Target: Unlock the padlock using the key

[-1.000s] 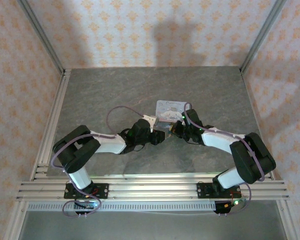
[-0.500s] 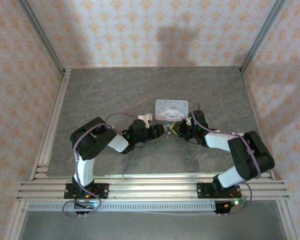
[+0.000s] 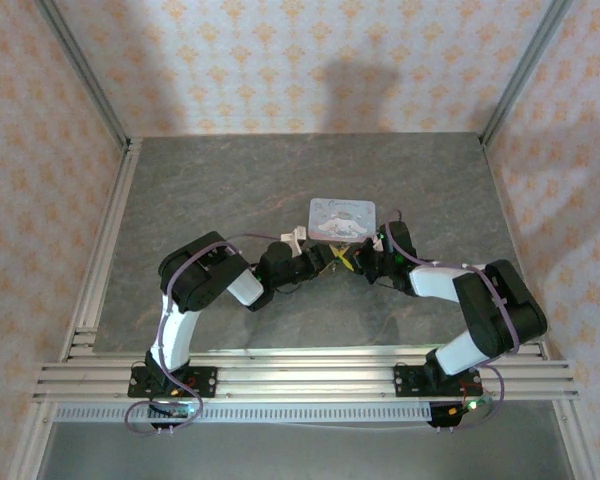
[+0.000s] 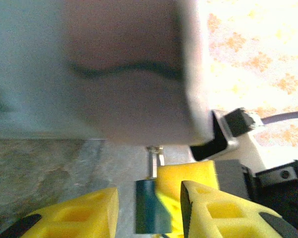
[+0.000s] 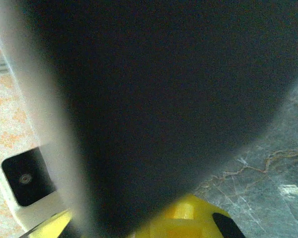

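I need to open my right gripper's fingers, back off and take the body squarely [image 4: 150, 206] between both fingers, because they meet only the edge of the padlock's body.
In the left wrist view the padlock [image 4: 150, 207], a small blue body with a thin metal shackle [image 4: 153, 159] pointing away, sits between my left gripper's [image 4: 149, 192] yellow fingers [image 4: 77, 214]. A gap shows between it and the left finger, so the jaws stand open around it. Just behind the padlock is a yellow finger [image 4: 191, 174] of the right gripper. In the top view the left gripper [image 3: 325, 259] and right gripper [image 3: 351, 260] meet tip to tip just in front of the tin. The right gripper is shut. The key is hidden.
The pale-blue tin [image 3: 342, 218] with the cartoon lid lies right behind both grippers and looms blurred in the left wrist view [image 4: 114, 74]. The grey stone-look table [image 3: 230, 180] has metal rails [image 3: 100, 260] at the left and patterned walls around it.
The left arm has folded, its elbow swinging right toward the centre. The left gripper has edged closer to the tin. The left jaws have narrowed a little.
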Robot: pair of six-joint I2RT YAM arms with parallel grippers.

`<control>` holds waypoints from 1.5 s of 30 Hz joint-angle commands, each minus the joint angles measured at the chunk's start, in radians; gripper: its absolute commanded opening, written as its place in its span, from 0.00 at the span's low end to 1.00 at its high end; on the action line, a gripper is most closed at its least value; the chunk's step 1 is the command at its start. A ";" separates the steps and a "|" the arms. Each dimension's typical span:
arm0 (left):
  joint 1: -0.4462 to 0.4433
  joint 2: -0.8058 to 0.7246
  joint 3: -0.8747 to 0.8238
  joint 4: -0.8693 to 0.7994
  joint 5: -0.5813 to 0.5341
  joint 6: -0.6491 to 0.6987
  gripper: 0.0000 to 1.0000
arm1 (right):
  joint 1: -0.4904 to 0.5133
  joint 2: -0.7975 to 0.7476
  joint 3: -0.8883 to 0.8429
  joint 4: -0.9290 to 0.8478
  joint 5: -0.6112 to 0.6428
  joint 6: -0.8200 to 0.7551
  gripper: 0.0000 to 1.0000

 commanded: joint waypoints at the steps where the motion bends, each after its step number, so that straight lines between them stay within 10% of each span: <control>1: -0.015 0.015 0.030 0.074 0.006 -0.056 0.36 | -0.003 0.024 -0.023 0.054 -0.019 0.049 0.00; 14: -0.022 0.044 0.042 0.078 0.001 -0.090 0.00 | -0.002 0.050 -0.043 0.062 -0.007 0.083 0.00; 26: -0.022 0.064 0.008 0.074 -0.041 -0.072 0.00 | -0.003 -0.096 -0.040 -0.136 0.117 0.024 0.46; 45: -0.036 -0.018 0.033 -0.130 -0.046 0.064 0.00 | -0.002 -0.313 -0.083 -0.304 0.281 -0.005 0.49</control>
